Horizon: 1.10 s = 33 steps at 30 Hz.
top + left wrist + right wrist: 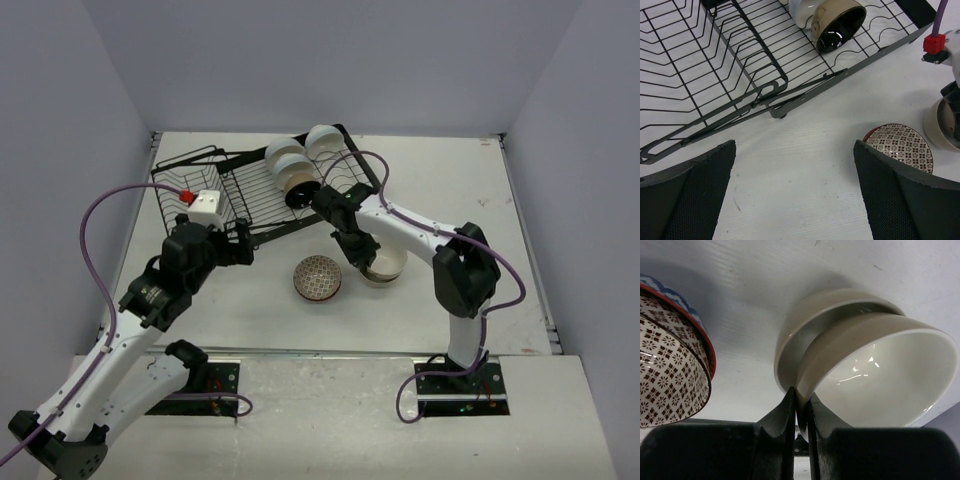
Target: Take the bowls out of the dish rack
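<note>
The pale bowl [816,386] sits crooked inside the tan bowl; my right gripper should open, let it settle, then close at the rim of the black-lined bowl in the dish rack.
The black wire dish rack [215,190] [715,70] stands at the back left. In it lean three white bowls [287,156] and a tan bowl with a dark inside [300,191] [839,24]. On the table in front sits a red-patterned bowl [317,278] [902,145] [670,375]. My right gripper [362,256] [801,392] is shut on the rim of a pale bowl [880,375], tilted into a tan bowl [792,342] [388,266] that rests on the table. My left gripper [243,243] [795,165] hangs open over bare table, just in front of the rack.
The rack's front rail [790,97] runs close ahead of the left fingers. White table [450,190] extends to the right of the rack, with grey walls around it. The patterned bowl lies between the two grippers.
</note>
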Each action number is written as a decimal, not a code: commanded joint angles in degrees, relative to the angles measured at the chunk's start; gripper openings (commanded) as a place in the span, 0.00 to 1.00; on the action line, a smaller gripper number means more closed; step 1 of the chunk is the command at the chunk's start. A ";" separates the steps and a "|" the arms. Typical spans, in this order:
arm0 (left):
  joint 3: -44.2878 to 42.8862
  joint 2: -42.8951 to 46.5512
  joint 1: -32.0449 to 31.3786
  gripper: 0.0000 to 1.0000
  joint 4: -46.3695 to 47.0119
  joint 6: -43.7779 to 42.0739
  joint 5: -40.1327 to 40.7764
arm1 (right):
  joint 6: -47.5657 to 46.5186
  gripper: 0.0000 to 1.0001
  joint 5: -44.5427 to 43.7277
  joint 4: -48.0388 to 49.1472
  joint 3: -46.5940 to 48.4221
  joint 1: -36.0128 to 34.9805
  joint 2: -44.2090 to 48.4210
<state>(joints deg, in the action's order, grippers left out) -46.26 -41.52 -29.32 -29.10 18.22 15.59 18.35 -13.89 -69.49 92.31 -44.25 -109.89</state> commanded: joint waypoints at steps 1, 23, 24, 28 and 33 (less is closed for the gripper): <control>0.29 0.65 0.41 1.00 2.74 -1.52 -0.92 | -0.68 0.00 -1.23 1.46 -0.99 -0.40 -0.07; 0.29 0.03 0.41 1.00 2.74 -1.52 -1.09 | 2.48 0.04 -5.80 6.82 -5.74 -1.36 1.60; 0.29 0.03 0.41 1.00 2.74 -1.52 -1.09 | 2.48 0.05 -6.15 7.00 -5.74 -1.45 1.95; 0.21 -0.06 0.41 1.00 2.82 -1.52 -1.09 | 2.31 0.06 -7.82 7.36 -5.83 -1.63 2.66; 0.21 -0.14 0.41 1.00 2.82 -1.52 -1.27 | 2.48 0.09 -9.23 8.23 -6.44 -1.63 3.18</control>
<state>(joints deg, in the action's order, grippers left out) -46.13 -41.71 -29.32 -28.29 18.20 15.16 20.25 -18.96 -63.31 86.43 -45.80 -109.36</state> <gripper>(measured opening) 0.997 0.099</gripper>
